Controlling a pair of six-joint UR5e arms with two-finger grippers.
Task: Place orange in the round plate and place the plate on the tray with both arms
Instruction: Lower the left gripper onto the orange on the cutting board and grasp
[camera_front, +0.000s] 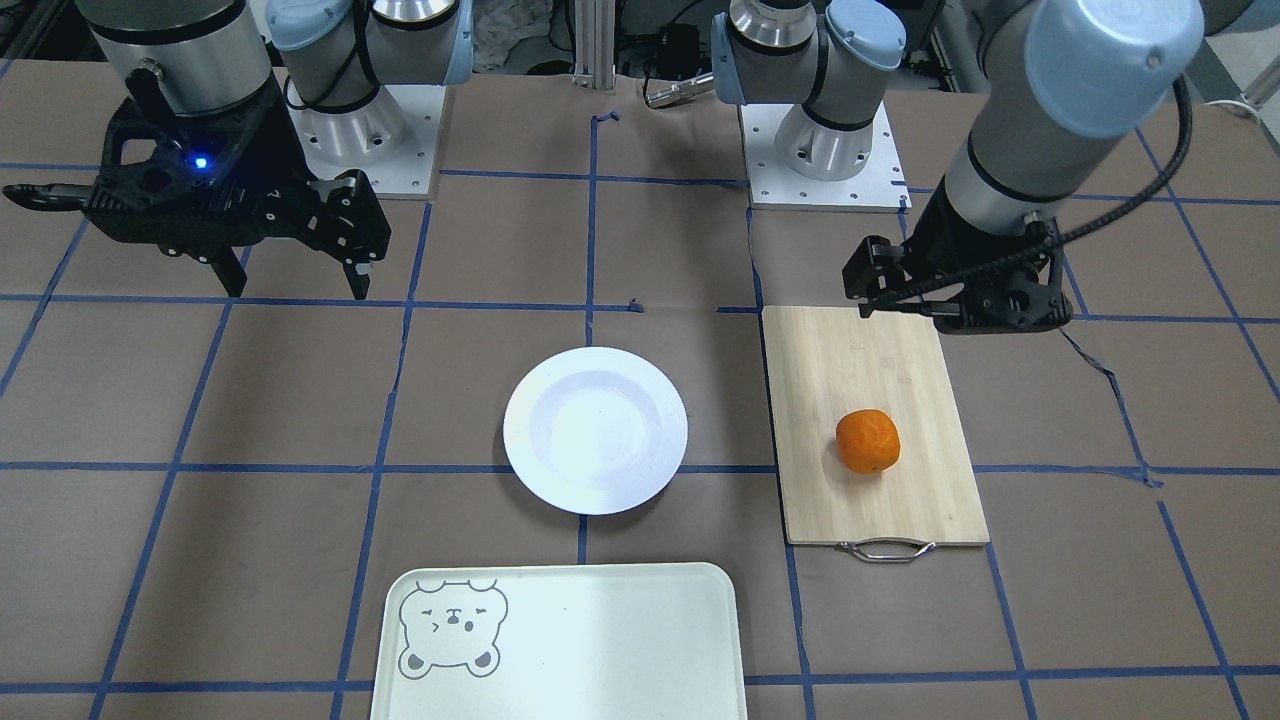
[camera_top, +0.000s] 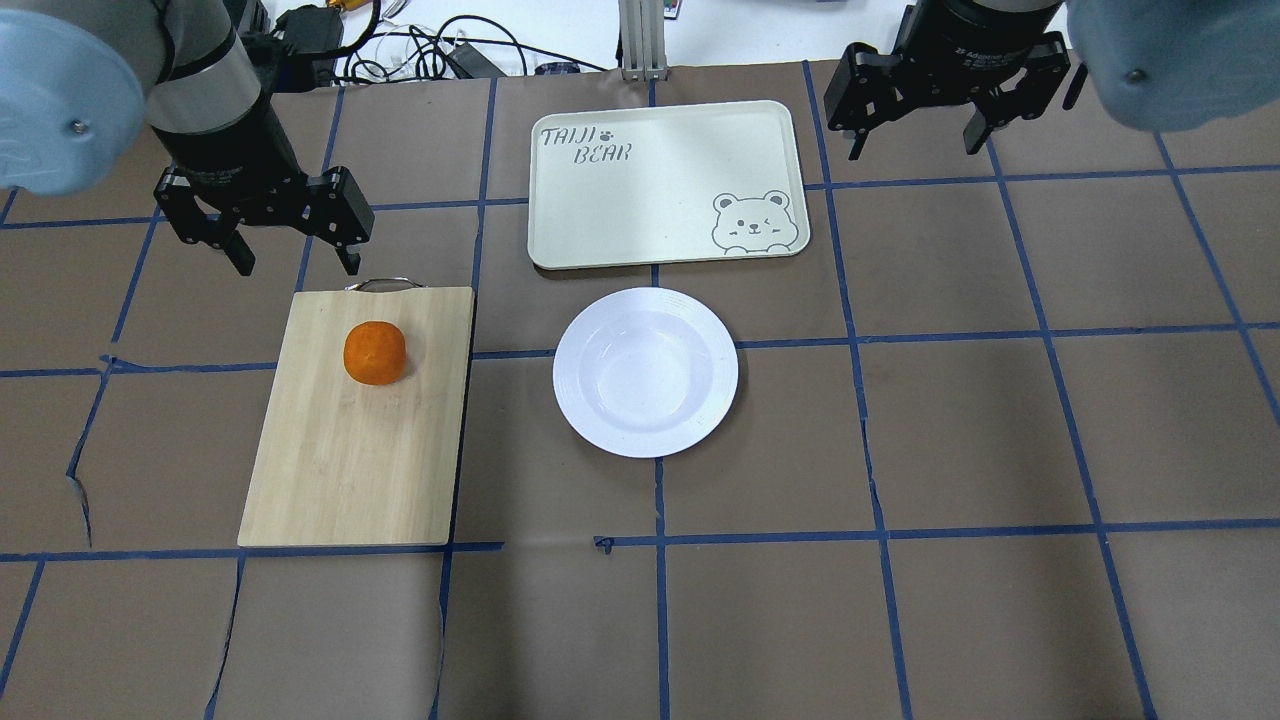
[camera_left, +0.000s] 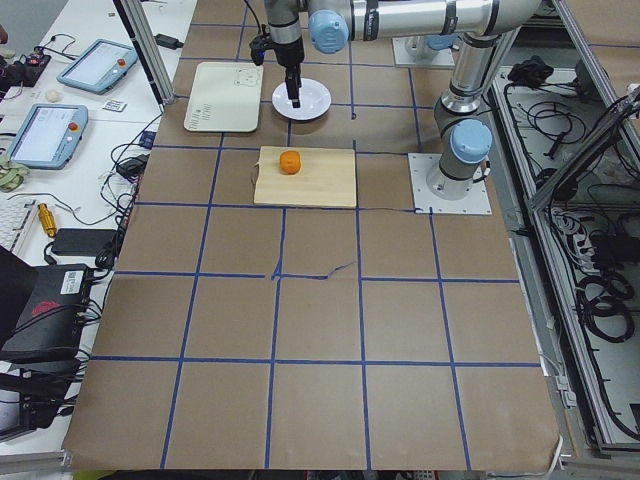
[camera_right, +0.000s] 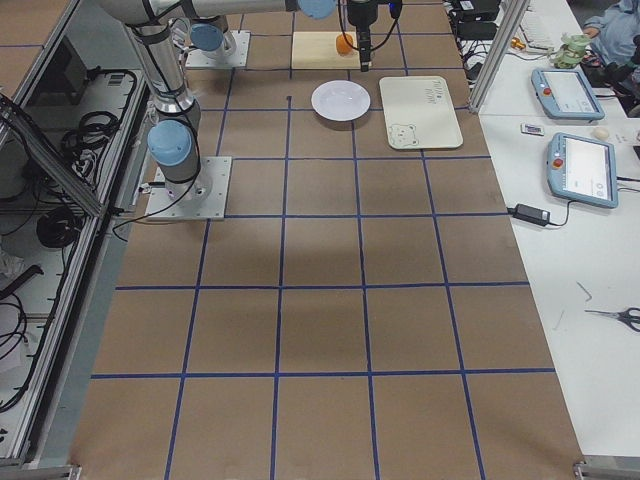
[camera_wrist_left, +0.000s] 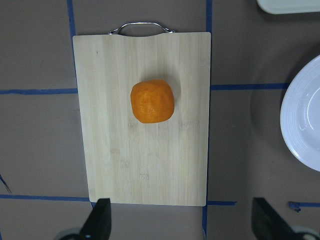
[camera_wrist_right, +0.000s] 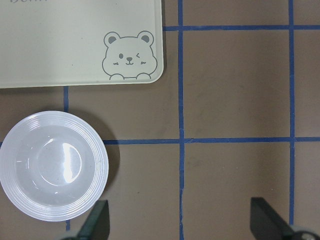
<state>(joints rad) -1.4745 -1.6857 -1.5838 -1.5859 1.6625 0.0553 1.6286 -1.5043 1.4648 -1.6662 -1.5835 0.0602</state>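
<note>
The robot's left gripper should close on the middle of the orange (camera_front: 867, 442) (camera_wrist_left: 152, 101), its fingers on the orange's side toward the round plate and on the opposite side.
The orange (camera_top: 375, 352) lies on a bamboo cutting board (camera_top: 350, 460) at the table's left. My left gripper (camera_top: 297, 268) hovers open high above the board, holding nothing; its wrist view looks straight down on the orange (camera_wrist_left: 152, 101). An empty round white plate (camera_top: 645, 372) sits mid-table. Just beyond it lies the pale tray (camera_top: 640, 190) with a bear face in one corner. My right gripper (camera_top: 913, 148) hangs open to the right of the tray, well above the table. Its wrist view shows the plate (camera_wrist_right: 52, 172) and the tray's corner (camera_wrist_right: 75, 50).
The brown table cover carries a grid of blue tape lines. The arm bases (camera_front: 822, 140) stand on white mounts at the robot's side. Cables lie beyond the tray at the far edge (camera_top: 420, 50). A bench with tablets (camera_right: 575, 165) stands beyond the table's far edge.
</note>
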